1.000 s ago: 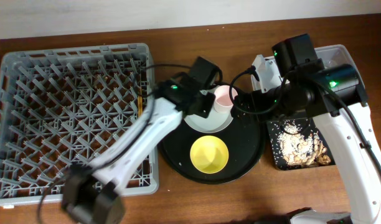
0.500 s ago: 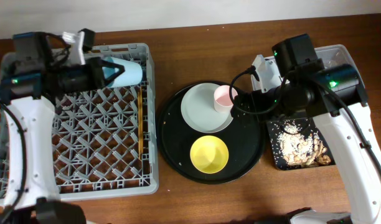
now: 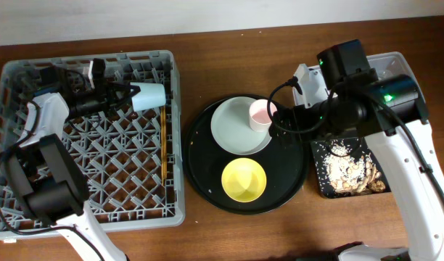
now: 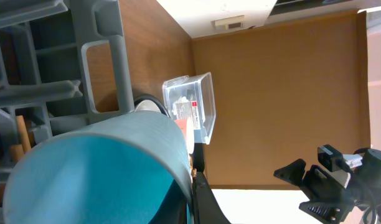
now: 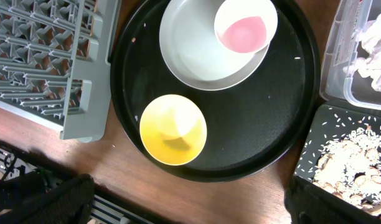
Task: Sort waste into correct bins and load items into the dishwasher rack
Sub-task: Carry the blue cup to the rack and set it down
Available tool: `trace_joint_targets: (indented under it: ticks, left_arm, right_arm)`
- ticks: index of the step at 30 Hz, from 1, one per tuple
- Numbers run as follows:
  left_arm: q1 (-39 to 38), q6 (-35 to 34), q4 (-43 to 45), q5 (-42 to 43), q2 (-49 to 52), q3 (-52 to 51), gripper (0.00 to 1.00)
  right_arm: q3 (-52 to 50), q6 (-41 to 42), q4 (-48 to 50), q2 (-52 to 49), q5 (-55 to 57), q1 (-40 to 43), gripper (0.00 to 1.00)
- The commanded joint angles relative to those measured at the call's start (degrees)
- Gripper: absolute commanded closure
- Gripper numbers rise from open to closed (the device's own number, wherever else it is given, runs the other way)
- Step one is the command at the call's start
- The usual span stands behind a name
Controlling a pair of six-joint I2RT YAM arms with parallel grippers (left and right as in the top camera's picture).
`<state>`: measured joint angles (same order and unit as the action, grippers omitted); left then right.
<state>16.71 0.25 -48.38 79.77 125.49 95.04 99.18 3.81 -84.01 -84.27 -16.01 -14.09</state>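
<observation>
The small blue cup, now on its side over the rack, will be let go by my left gripper on the grey rack's wires (image 3: 137,106) beside the back ends of the chopsticks.
My left gripper (image 3: 129,96) is shut on the rim of the small blue cup (image 3: 149,96), held on its side over the back right of the grey dishwasher rack (image 3: 33,181). The cup (image 4: 97,174) fills the lower left of the left wrist view. Two chopsticks (image 3: 164,127) lie along the rack's right edge. The pink cup (image 5: 243,30) stands on the pale plate (image 5: 190,53), beside the yellow bowl (image 5: 173,129). My right gripper (image 5: 187,205) is open and empty above them. Food scraps (image 3: 345,170) lie in the black rectangular tray (image 5: 321,127). White tissue (image 5: 374,40) lies in the clear tub (image 5: 333,68). No foil wrapper shows.
The plate, pink cup and bowl sit on a large round black tray (image 3: 287,181) between the rack and the bins. My right arm (image 3: 367,101) covers part of the clear tub in the overhead view. Bare wooden table (image 3: 280,232) runs along the front.
My left arm has swung from the round tray to the rack with the blue cup, which is now lower at the rack's back right. The right arm has not moved.
</observation>
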Motion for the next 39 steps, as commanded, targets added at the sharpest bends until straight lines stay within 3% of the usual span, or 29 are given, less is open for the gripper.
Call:
trace_joint_targets:
  ticks: [1, 3, 4, 6, 7, 10, 13, 15, 27, 31, 33, 35, 39]
  left_arm:
    - [1.51, 1.07, -0.76, -13.53, 2.10, 0.48, 0.93]
    - [2.23, 1.11, -3.28, -23.41, 2.10, 0.48, 0.91]
    - [2.27, 1.09, -3.41, -21.22, 2.10, 0.48, 1.00]
    - [2.27, 1.03, 0.50, -3.87, 2.10, 0.48, 1.00]
    - [2.21, -0.09, 1.90, 0.22, 2.10, 0.48, 1.00]
    - [1.07, -0.22, 1.95, -0.33, 2.12, 0.24, 1.00]
    - [-0.61, -0.24, 4.85, 7.56, 2.12, 0.26, 1.00]
    - [-2.05, -0.24, 5.33, 7.23, 2.12, 0.24, 1.00]
    - [-2.60, -0.61, -4.48, -34.45, 2.12, 0.22, 1.00]
    - [-2.56, 0.28, -5.88, -36.39, 2.12, 0.22, 1.00]
    - [-2.56, 0.66, -7.06, -41.42, 2.12, 0.22, 1.00]
    - [-2.56, 2.19, -6.80, -38.10, 2.12, 0.22, 1.00]
    - [-2.56, 3.19, -2.62, -18.73, 2.12, 0.20, 1.00]
  right_arm:
    - [0.35, -0.59, 0.00, 0.15, -0.26, -0.31, 0.01]
    - [0.35, -0.59, 0.00, 0.15, -0.26, -0.31, 0.01]
    - [0.35, -0.59, 0.00, 0.15, -0.26, -0.31, 0.01]
    - [0.35, -0.59, 0.00, 0.15, -0.26, -0.31, 0.01]
    - [0.35, -0.59, 0.00, 0.15, -0.26, -0.31, 0.01]
    - [0.35, -0.59, 0.00, 0.15, -0.26, -0.31, 0.01]
    - [0.35, -0.59, 0.00, 0.15, -0.26, -0.31, 0.01]
    - [0.35, -0.59, 0.00, 0.15, -0.26, -0.31, 0.01]
    - [0.35, -0.59, 0.00, 0.15, -0.26, -0.31, 0.01]
    - [0.35, -0.59, 0.00, 0.15, -0.26, -0.31, 0.01]
    - [0.35, -0.59, 0.00, 0.15, -0.26, -0.31, 0.01]
    - [0.35, -0.59, 0.00, 0.15, -0.26, -0.31, 0.01]
    - [0.35, -0.59, 0.00, 0.15, -0.26, -0.31, 0.01]
